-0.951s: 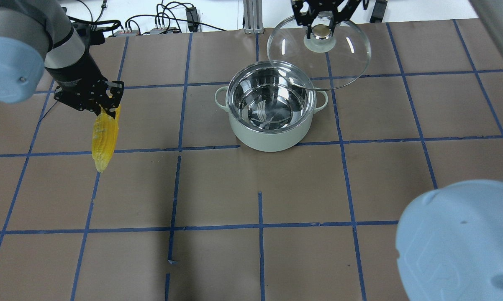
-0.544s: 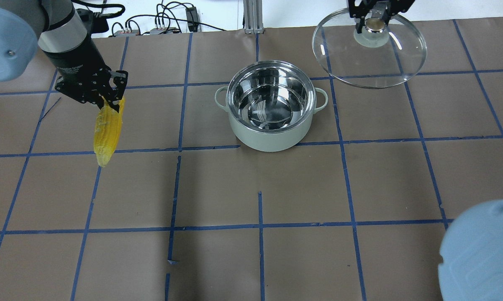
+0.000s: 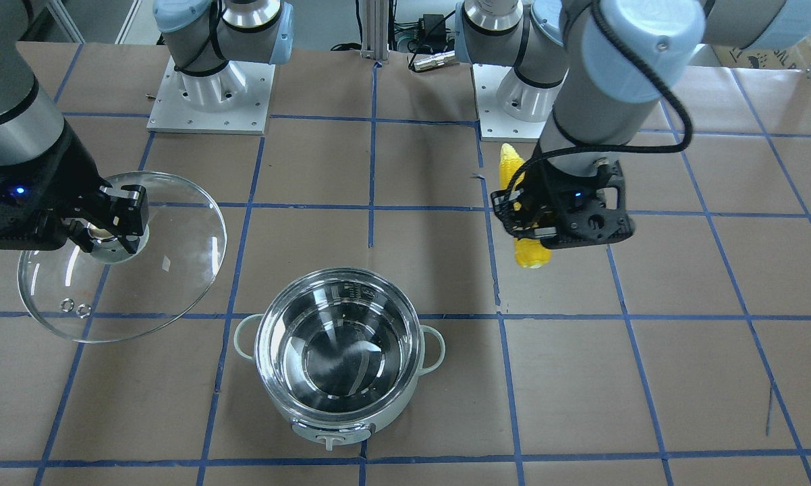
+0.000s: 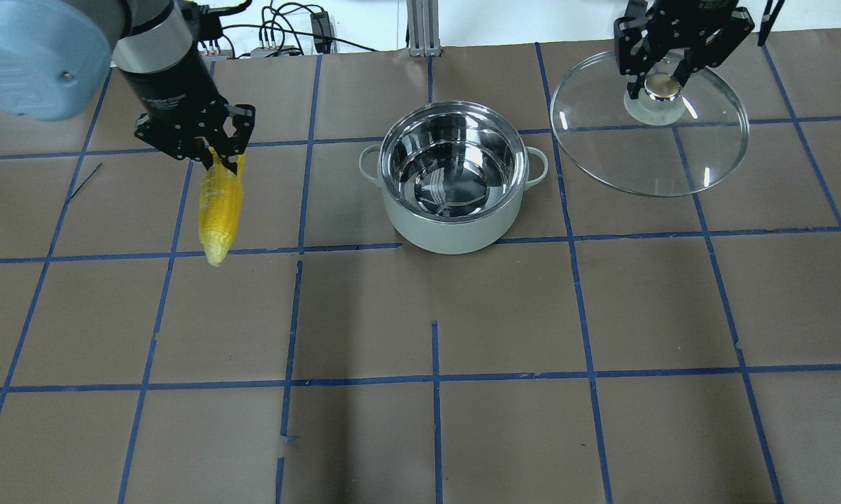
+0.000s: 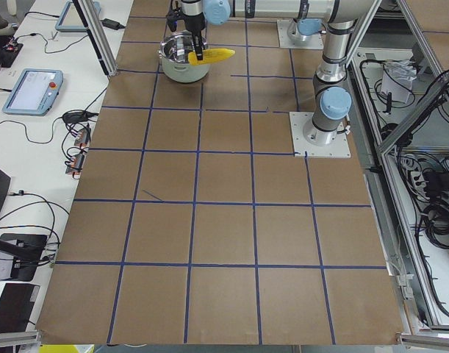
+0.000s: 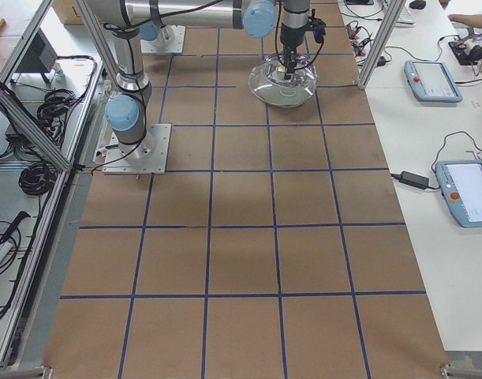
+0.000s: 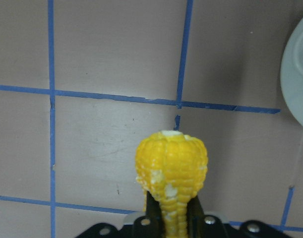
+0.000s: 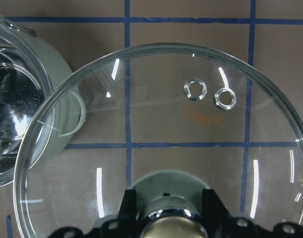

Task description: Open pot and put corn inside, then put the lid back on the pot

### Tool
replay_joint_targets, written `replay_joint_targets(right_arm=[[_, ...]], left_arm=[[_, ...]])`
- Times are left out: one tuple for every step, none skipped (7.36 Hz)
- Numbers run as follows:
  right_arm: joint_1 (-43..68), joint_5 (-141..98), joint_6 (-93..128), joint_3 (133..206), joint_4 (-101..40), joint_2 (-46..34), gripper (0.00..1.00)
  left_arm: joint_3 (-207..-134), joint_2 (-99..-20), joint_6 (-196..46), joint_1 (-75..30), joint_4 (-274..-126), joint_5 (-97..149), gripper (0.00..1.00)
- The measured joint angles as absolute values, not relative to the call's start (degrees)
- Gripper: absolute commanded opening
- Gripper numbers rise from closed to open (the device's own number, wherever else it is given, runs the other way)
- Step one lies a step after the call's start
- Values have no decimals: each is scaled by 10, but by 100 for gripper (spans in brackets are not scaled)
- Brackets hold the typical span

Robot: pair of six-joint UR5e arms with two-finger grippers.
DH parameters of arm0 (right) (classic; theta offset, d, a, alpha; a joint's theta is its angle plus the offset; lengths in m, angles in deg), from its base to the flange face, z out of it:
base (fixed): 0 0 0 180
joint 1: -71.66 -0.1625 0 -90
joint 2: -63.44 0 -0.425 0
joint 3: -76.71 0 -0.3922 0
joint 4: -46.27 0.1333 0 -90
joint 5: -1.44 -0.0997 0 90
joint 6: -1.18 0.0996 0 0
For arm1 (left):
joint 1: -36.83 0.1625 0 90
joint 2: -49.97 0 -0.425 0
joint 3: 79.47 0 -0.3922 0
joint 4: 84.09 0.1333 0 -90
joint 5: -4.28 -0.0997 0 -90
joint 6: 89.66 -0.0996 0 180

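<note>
The robot's left gripper should release the corn on the shiny steel bottom of the open pot (image 3: 344,372). The corn now hangs in the air beside the pot.
The pot (image 4: 452,222) stands open in the middle of the table, its steel inside empty; it also shows in the front view (image 3: 338,412). My left gripper (image 4: 217,155) is shut on the corn (image 4: 219,210), which is held level in the air to the left of the pot. The corn also shows in the front view (image 3: 531,253) and the left wrist view (image 7: 172,163). My right gripper (image 4: 662,78) is shut on the knob of the glass lid (image 4: 700,154), held to the right of the pot. The lid also shows in the front view (image 3: 169,270) and the right wrist view (image 8: 161,124).
Brown paper with blue tape lines (image 4: 434,381) covers the table. Cables and plugs (image 4: 273,38) lie along the far edge. The arm bases (image 3: 210,94) stand at the robot's side of the table.
My left gripper has carried the corn to the right, toward the pot. My right gripper has moved the lid further right and higher, away from the pot.
</note>
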State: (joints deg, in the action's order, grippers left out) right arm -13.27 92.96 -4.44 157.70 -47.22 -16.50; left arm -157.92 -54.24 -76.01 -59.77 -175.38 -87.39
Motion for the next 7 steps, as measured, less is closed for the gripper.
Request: replay_joint_targets(right_arm=[[-126,928,-48,1594,-486,-172,5],[-123,926,-49,1607,-492,-178,5],[-121,924,-49,1615,-498,-181,5],[-120,923,-50,1619,-501,-182,5],[-119,922,-51,1620,-504,-183,5],[-119,922,-51,1620,-508,-183,5],[-119,921,-51,1620,-509,-183,5]], left_arm=[[-1519,-595,-711,-638,-1753,-861,6],[-1451,-652,-676,-675,-1753,-853,6],[-1386,-707,-655,-705,-1753,-851,6],[-1331,-758,-640,-728,-1753,-850,6],[-1294,-795,-629,-742,-1753,-850,5],[-1277,-816,-624,-750,-1752,-846,5],[-1273,-824,-625,-753,-1752,-841,5]])
